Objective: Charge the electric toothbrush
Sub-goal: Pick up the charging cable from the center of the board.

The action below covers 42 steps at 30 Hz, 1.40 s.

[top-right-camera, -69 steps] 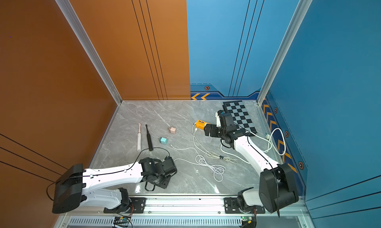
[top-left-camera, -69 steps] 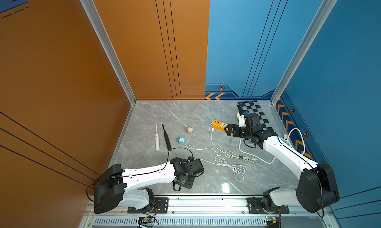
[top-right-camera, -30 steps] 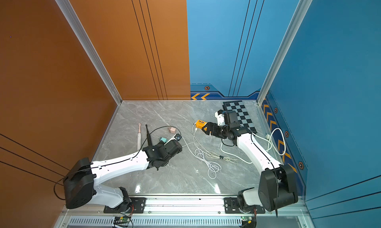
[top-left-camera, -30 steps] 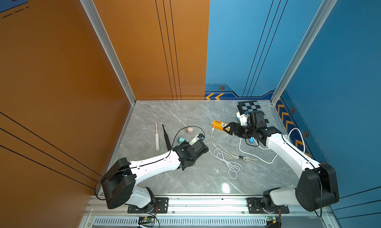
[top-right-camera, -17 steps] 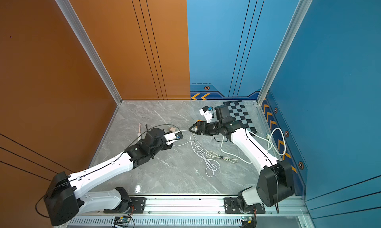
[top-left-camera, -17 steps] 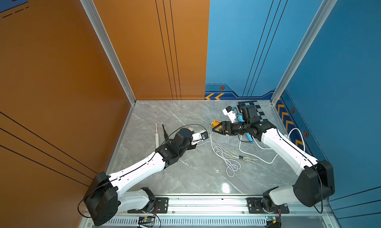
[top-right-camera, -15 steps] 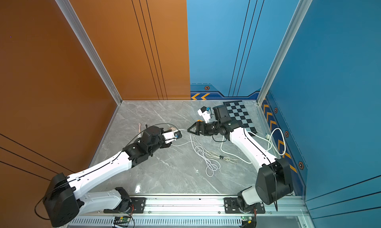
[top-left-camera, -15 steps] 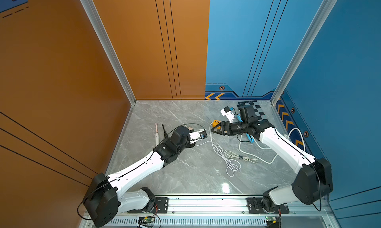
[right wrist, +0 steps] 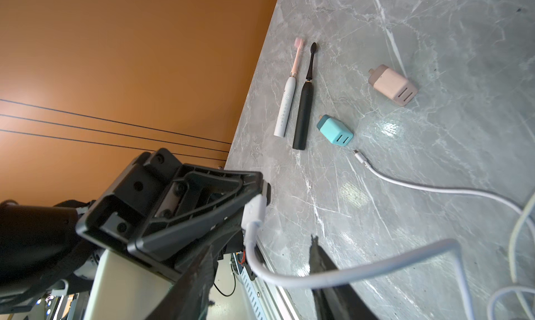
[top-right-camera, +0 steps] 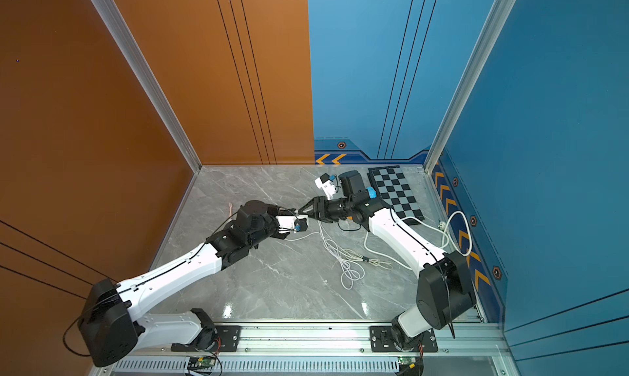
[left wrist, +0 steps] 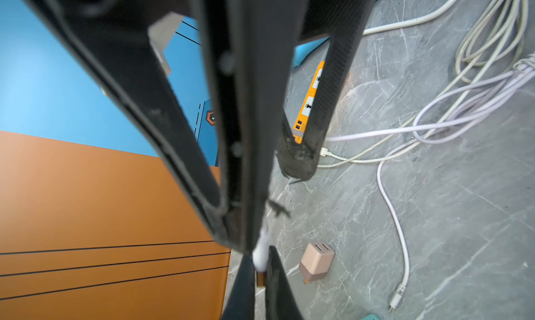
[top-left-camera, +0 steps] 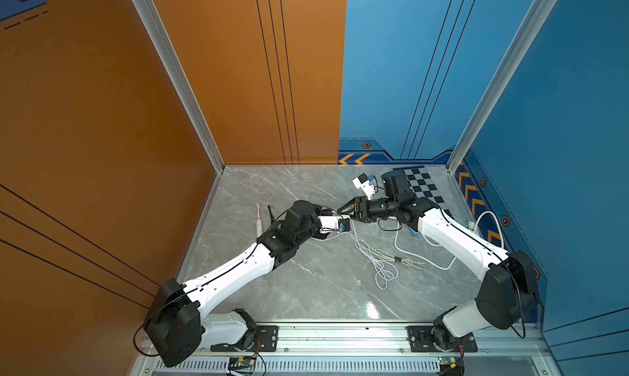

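My left gripper covers the plug's metal end, which must be free, so next my right gripper takes the plug's white body (right wrist: 254, 210) before my left gripper opens.
A white electric toothbrush (right wrist: 286, 101) with a pink head and a black electric toothbrush (right wrist: 304, 110) lie side by side near the orange wall; the white one also shows in both top views (top-left-camera: 259, 219) (top-right-camera: 230, 207). My left gripper (left wrist: 260, 272) is shut on the plug (right wrist: 254, 208) of a white charging cable, held above the floor mid-scene (top-left-camera: 343, 221). My right gripper (right wrist: 260, 275) faces it, open, its fingers (left wrist: 318, 101) standing either side of the left gripper's tips, the cable (right wrist: 347, 272) passing between them. The cable's other plug (right wrist: 360, 156) lies by a teal charger (right wrist: 335, 130).
A pink charger (right wrist: 393, 85) lies beyond the teal one. An orange power strip (left wrist: 307, 104) sits under my right gripper, its thick white cord (top-left-camera: 439, 265) looping right. Coiled white cable (top-left-camera: 377, 258) lies mid-floor. A checkerboard mat (top-left-camera: 425, 187) is at the back right.
My left arm has lifted the cable plug and carried it back toward the right gripper. The right gripper swung round to face it and its jaws have narrowed around the cable.
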Each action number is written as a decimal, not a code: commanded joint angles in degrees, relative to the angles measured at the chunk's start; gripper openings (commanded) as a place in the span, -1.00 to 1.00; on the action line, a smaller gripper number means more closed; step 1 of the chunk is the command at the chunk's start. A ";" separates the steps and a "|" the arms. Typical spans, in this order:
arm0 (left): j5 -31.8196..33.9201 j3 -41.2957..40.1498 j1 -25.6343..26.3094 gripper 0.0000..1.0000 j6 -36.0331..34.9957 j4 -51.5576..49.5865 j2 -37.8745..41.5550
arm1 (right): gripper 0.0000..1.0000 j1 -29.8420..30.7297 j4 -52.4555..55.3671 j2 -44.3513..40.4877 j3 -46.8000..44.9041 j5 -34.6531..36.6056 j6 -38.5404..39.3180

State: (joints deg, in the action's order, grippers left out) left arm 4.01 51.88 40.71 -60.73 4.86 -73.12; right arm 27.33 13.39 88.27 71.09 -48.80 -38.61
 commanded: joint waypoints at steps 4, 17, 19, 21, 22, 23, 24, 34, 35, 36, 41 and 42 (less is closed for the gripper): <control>-0.33 1.93 1.38 -1.00 -2.55 3.59 -1.24 | -0.32 0.13 -10.63 1.38 -1.30 4.38 -13.05; 2.12 4.26 0.91 -1.00 0.10 3.57 -4.21 | -0.55 1.40 -11.87 1.47 -2.35 3.44 -16.06; 2.13 4.83 0.61 -1.00 0.94 3.52 -4.48 | -0.56 1.38 -11.67 1.46 -2.69 3.20 -16.14; 2.16 4.99 0.51 -1.00 1.40 3.56 -4.74 | -0.66 1.41 -11.80 1.47 -3.04 3.09 -16.32; 1.75 4.99 0.48 -1.00 1.49 3.57 -4.70 | -0.73 1.42 -11.96 1.38 -3.07 3.24 -16.41; 1.34 4.83 0.58 -1.00 1.55 3.56 -4.66 | -0.82 1.43 -12.13 1.30 -3.27 3.37 -16.49; 1.18 4.80 0.54 -1.00 1.75 3.52 -4.59 | -0.93 1.49 -12.24 1.13 -3.22 3.57 -16.50; -13.43 15.93 -4.39 0.50 28.00 -17.68 -3.34 | -1.00 -2.67 -8.06 0.03 -0.53 4.83 -1.25; -18.80 19.41 -6.44 0.51 33.49 -22.90 -3.83 | -1.00 -3.25 -5.88 -0.03 0.35 4.53 2.25; -24.83 22.63 -8.62 0.51 39.15 -27.04 -4.25 | -1.00 -3.91 -3.66 -0.03 1.35 3.81 5.92; -40.98 22.88 -13.47 0.55 38.01 -33.58 -3.23 | -1.00 -7.35 1.79 -0.38 3.80 -2.63 13.88; -41.27 22.11 -13.23 0.55 36.17 -33.61 -3.25 | -1.00 -7.25 3.93 -0.32 4.94 -3.20 15.51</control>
State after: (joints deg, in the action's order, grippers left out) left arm -25.34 76.07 26.85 -27.27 -19.22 -75.81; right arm 20.36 11.75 89.49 72.97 -47.77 -31.66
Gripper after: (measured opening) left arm 0.776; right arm 0.097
